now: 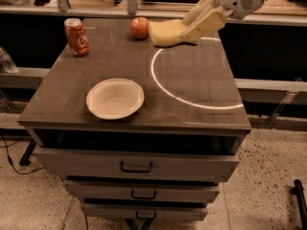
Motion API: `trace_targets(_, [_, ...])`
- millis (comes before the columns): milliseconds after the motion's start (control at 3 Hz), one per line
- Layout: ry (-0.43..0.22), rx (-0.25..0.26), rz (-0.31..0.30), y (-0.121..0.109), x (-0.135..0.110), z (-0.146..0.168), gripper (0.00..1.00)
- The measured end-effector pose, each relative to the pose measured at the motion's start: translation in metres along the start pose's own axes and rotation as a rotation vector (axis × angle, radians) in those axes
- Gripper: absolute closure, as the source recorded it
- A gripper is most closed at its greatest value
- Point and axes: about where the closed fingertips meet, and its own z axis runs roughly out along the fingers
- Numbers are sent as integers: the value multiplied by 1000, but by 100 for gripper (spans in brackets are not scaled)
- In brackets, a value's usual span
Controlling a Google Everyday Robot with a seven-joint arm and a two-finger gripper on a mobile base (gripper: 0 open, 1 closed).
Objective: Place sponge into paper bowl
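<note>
My gripper will let go of the sponge inside the white paper bowl (102, 91), on the side of the bowl that is toward the drawers.
The pale yellow sponge (165, 33) hangs in the air above the far middle of the dark tabletop, held by my gripper (188, 32), which reaches in from the upper right and is shut on the sponge's right end. The white paper bowl (115, 98) sits empty near the table's front left, well below and to the left of the sponge. The sponge is just right of the apple.
A red apple (139, 27) stands at the table's far edge, next to the sponge. An orange soda can (76, 37) stands at the far left corner. A bright ring of light (192, 75) lies on the tabletop (72, 85). Drawers (136, 166) are below the front edge.
</note>
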Motion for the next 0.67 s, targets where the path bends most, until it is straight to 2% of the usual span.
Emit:
trace_targets(333, [-9,-3,-82,42,-38,19,100])
trace_targets(667, [8,-67,-112,89,-48,64,100])
